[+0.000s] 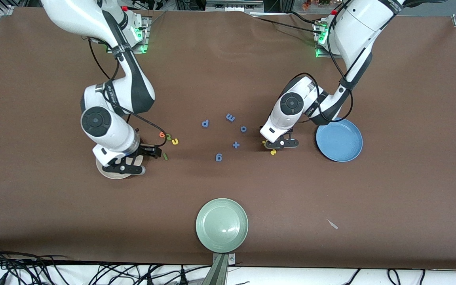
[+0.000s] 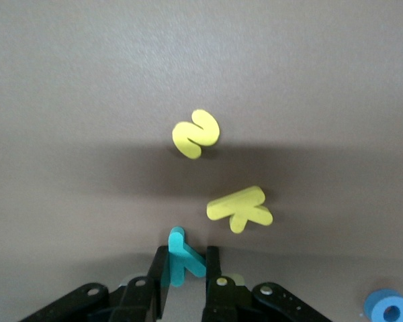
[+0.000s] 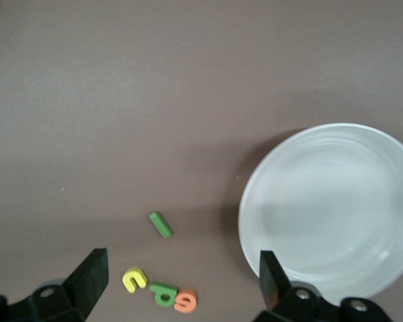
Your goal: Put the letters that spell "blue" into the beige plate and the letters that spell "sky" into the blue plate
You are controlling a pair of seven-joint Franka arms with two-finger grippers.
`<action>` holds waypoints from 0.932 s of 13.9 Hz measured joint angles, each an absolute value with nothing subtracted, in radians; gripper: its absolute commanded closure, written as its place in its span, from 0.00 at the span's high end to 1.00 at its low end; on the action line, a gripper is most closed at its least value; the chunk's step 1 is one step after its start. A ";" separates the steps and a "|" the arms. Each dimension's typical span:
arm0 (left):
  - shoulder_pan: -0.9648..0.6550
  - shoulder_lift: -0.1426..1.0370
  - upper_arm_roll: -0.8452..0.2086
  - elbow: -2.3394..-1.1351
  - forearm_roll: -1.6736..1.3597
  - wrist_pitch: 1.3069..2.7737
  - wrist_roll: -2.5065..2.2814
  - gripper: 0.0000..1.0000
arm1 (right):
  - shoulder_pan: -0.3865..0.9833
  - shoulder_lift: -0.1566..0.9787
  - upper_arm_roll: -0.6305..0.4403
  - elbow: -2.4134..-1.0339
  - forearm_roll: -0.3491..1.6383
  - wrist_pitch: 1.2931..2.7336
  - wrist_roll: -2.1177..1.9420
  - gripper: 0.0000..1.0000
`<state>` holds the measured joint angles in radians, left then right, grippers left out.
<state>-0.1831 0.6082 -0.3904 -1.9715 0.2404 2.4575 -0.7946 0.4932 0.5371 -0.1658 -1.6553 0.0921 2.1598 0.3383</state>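
My left gripper has the teal "y". It will let go of it near the middle of the blue plate point(image 1: 333, 139), a little toward the yellow "s".
My left gripper point(image 2: 187, 263) is down at the table beside the blue plate point(image 1: 341, 142), shut on the teal "y" point(image 2: 178, 240), which stands on edge between the fingers. The yellow "k" point(image 2: 240, 208) and yellow "s" point(image 2: 196, 134) lie just past it; the "s" point(image 1: 273, 152) also shows in the front view. My right gripper point(image 3: 183, 261) hangs open, over the table beside the beige plate point(image 3: 329, 208), with nothing in it. Under it lie the yellow "u" point(image 3: 134, 278), green "b" point(image 3: 163, 294), orange "e" point(image 3: 185, 301) and dark green "l" point(image 3: 160, 224).
Several all-blue letters lie mid-table between the arms, among them an "o" point(image 1: 243, 129) and a plus sign point(image 1: 236, 145). A pale green plate point(image 1: 222, 225) sits near the front edge. The right arm's wrist covers much of the beige plate point(image 1: 107, 173).
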 measured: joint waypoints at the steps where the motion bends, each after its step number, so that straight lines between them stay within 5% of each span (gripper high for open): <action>1: -0.179 0.608 -0.390 -1.971 0.240 2.460 -0.795 0.23 | 0.495 0.552 -0.156 -1.655 0.092 2.173 0.312 1.00; 13: 0.013 0.422 -0.387 -1.955 0.256 2.180 -0.423 0.22 | 0.484 0.646 -0.127 -1.718 0.134 2.391 -0.108 0.99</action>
<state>0.0133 0.4218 -0.3871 -1.9552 0.2562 2.1799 -0.4227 0.4844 0.6459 -0.1274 -1.7176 0.1338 2.3911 -0.1078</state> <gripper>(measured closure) 0.749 0.004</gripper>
